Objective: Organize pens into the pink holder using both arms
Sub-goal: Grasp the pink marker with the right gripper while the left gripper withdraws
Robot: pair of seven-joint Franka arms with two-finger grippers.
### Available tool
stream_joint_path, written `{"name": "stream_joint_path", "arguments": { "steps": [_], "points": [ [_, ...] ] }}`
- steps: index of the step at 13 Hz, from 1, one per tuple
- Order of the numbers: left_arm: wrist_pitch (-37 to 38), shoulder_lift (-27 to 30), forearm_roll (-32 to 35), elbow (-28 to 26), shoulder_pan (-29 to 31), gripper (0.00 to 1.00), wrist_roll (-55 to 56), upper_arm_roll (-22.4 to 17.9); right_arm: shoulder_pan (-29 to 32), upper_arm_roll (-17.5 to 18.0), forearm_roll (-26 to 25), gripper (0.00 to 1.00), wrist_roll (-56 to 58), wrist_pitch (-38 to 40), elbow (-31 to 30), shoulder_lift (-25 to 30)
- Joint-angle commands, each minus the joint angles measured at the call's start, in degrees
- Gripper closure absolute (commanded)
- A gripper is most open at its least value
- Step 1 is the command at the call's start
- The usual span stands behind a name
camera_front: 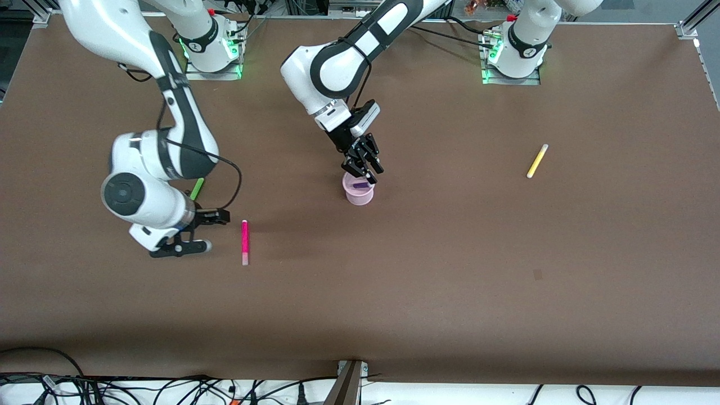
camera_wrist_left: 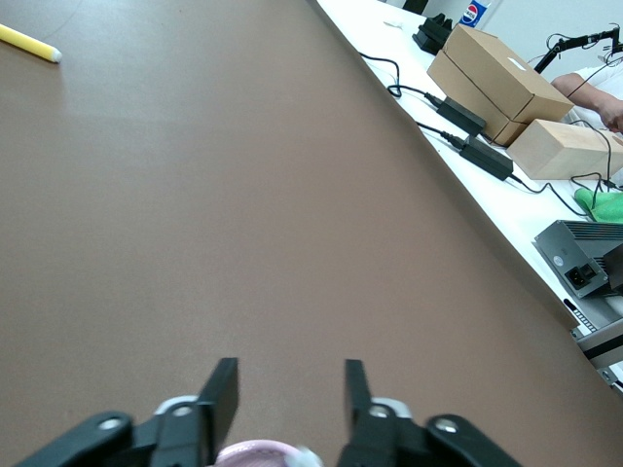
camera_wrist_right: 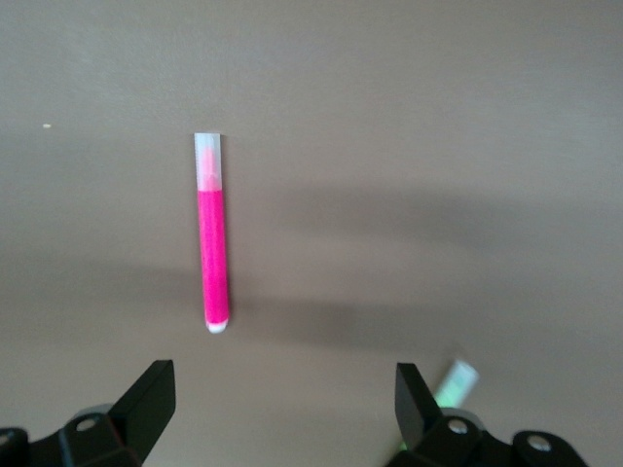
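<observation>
The magenta pen is next for my right gripper, which should go to it and close on the pen's solid-coloured end (camera_front: 244, 226) (camera_wrist_right: 216, 308), opposite its pale cap.
The pink holder (camera_front: 359, 194) stands mid-table with the purple pen (camera_front: 360, 184) inside it. My left gripper (camera_front: 372, 175) hangs open and empty just over the holder; its rim (camera_wrist_left: 255, 452) and a whitish pen tip (camera_wrist_left: 310, 455) show between the fingers in the left wrist view, where the gripper (camera_wrist_left: 289, 375) is open. My right gripper (camera_front: 216, 230) is open and raised well above the table, near the magenta pen (camera_front: 244, 242), which lies flat (camera_wrist_right: 213, 243) ahead of the gripper (camera_wrist_right: 282, 379). The green pen (camera_front: 197, 188) lies partly hidden under the right arm (camera_wrist_right: 455, 382). The yellow pen (camera_front: 537, 161) lies toward the left arm's end (camera_wrist_left: 29, 42).
Cardboard boxes (camera_wrist_left: 496, 73), power adapters (camera_wrist_left: 487, 156) and cables lie off the table's edge in the left wrist view. Cables (camera_front: 169, 388) and a post (camera_front: 349, 382) run along the table edge nearest the front camera.
</observation>
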State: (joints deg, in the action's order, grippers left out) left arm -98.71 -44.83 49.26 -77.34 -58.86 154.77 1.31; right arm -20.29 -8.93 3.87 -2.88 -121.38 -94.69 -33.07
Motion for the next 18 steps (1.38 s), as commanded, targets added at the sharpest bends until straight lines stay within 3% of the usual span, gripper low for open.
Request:
{"name": "stream_joint_path", "arguments": {
  "steps": [1,4,6,10,14,18],
  "points": [
    [1.77,-0.08,1.28,1.49,-0.64,0.0,-2.34,-0.61,-0.8,0.06,5.93,0.01,-2.82,-4.46,-1.9,-1.9],
    [1.33,4.56,-0.56,1.84,4.34,0.0,-9.02,0.18,-2.38,0.23,8.26,0.02,-3.0,-13.76,-8.73,-2.61],
    [-0.68,9.21,-7.73,1.85,8.83,0.0,-18.83,0.62,-2.38,0.32,8.35,0.06,-2.92,-17.12,-11.56,-2.52],
    [-2.62,18.36,-22.24,1.85,18.4,0.0,-41.67,0.62,-2.38,0.41,8.44,0.24,-2.92,-17.48,-12.01,-2.7],
    [-2.45,25.83,-37.26,1.41,30.79,0.0,-71.18,0.62,-2.38,1.2,10.01,0.29,-2.92,-17.84,-11.92,-2.78],
    [1.15,28.92,-46.34,0.44,40.03,0.0,-97.31,0.62,-2.29,1.64,10.9,0.52,-2.3,-17.75,-11.84,-2.7]
  ]
}}
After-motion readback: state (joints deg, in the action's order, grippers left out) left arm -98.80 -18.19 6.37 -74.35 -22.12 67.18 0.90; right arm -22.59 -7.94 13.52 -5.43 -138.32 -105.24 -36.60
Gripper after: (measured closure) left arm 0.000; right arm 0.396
